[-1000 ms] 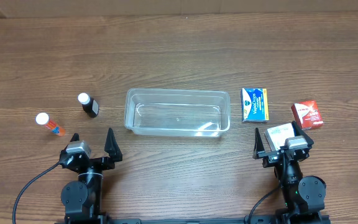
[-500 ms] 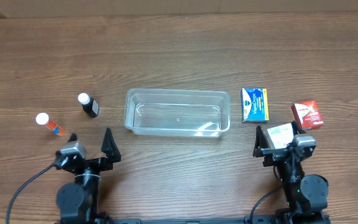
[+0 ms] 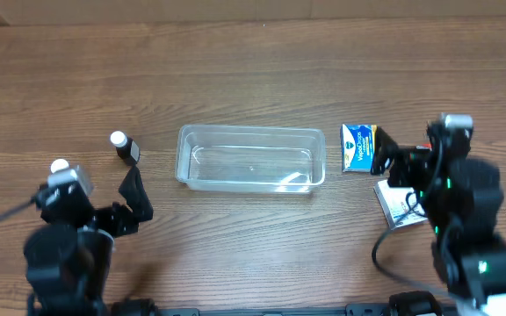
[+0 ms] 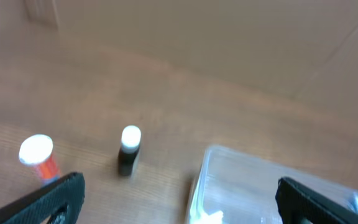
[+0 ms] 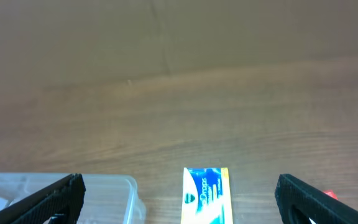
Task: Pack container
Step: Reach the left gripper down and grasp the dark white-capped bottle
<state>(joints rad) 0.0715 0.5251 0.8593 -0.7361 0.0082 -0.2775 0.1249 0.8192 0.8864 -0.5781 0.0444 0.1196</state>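
Observation:
I should bring the fingers of my left gripper closed on the white cap (image 3: pixel 119 139) (image 4: pixel 131 136) of the black bottle, the one that is nearer to the clear plastic container.
The clear plastic container (image 3: pixel 251 158) stands empty at the table's middle. It also shows in the left wrist view (image 4: pixel 272 186) and the right wrist view (image 5: pixel 114 196). A black bottle with a white cap (image 3: pixel 123 147) (image 4: pixel 128 151) and an orange bottle with a white cap (image 3: pixel 59 166) (image 4: pixel 38 156) stand to its left. A blue and yellow box (image 3: pixel 358 147) (image 5: pixel 206 194) lies to its right. My left gripper (image 3: pixel 104 197) (image 4: pixel 182 208) is open and empty, raised near the bottles. My right gripper (image 3: pixel 420 154) (image 5: pixel 188 208) is open and empty, raised to the right of the blue box, near the red box.
A white box (image 3: pixel 396 204) lies partly under my right arm. The red box is almost hidden by that arm; only a red speck (image 5: pixel 329 195) shows. The wooden table (image 3: pixel 253 70) stretches bare toward the back.
Both arms have lifted from the front edge and swung forward: the left toward the bottles, the right over the boxes, now covering the red box.

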